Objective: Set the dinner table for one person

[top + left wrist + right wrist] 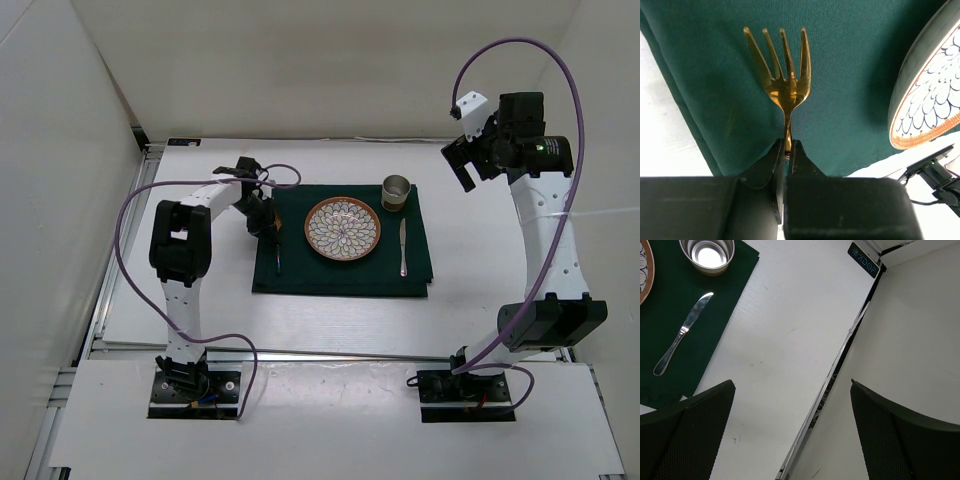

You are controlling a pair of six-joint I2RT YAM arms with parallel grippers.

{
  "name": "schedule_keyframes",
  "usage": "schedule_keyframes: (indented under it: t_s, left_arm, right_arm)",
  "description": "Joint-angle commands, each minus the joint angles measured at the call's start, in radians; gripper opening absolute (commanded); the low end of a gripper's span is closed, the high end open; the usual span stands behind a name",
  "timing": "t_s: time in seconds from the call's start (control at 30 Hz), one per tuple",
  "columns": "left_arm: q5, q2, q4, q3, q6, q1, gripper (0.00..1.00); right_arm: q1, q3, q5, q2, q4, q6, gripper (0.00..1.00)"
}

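Note:
My left gripper is going to release the gold fork on the dark green cloth (pixel 283 242) (pixel 801 142) next to the patterned plate, across from the silver knife.
On the white dinner table (pixel 330 320) lies a dark green cloth (pixel 340 275). A patterned plate (pixel 343 228) sits at its middle, a metal cup (pixel 397 192) at its far right corner, and a silver knife (pixel 403 247) right of the plate. My left gripper (pixel 267 228) is shut on the handle of a gold fork (pixel 277 258), left of the plate. The left wrist view shows the gripper (pixel 787 146) pinching the fork (pixel 783 75), tines pointing away over the cloth (pixel 850 75). My right gripper (pixel 462 165) hangs open and empty, high over the table's far right.
White walls enclose the table at the back and both sides. In the right wrist view the table's right edge rail (pixel 840 365) runs between the open fingers (pixel 690 435), with the knife (pixel 682 335) and cup (pixel 707 255) at upper left. Purple cables loop off both arms.

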Motion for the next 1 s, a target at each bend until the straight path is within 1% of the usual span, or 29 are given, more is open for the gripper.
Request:
schedule_keyframes:
  t_s: [0.0,0.27,0.77,0.83,0.9,0.93,0.97]
  left_arm:
    - [-0.010,-0.014,0.043,0.000,0.006,-0.007,0.10]
    - [0.001,0.026,0.061,0.046,-0.004,-0.036,0.10]
    - [-0.029,0.046,0.072,0.037,-0.031,-0.036,0.10]
    - [-0.045,0.046,0.062,0.037,-0.031,-0.036,0.26]
    - [-0.045,0.046,0.052,0.046,-0.031,-0.027,0.37]
    - [-0.055,0.032,0.052,0.046,-0.031,-0.027,0.51]
    - [-0.055,0.018,0.052,0.046,-0.031,-0.018,0.54]
  right_arm:
    - [-0.005,0.039,0.001,-0.033,0.031,-0.009,1.00]
    - [-0.005,0.019,0.001,-0.033,0.031,0.011,1.00]
    - [-0.005,0.010,0.001,-0.051,0.022,0.011,1.00]
    - [-0.005,0.001,0.001,-0.051,0.013,0.011,1.00]
    - [-0.005,0.001,-0.010,-0.060,0.004,0.011,1.00]
    - [-0.005,-0.009,-0.019,-0.060,0.004,0.011,1.00]
    - [-0.005,-0.009,-0.019,-0.060,0.004,0.011,1.00]
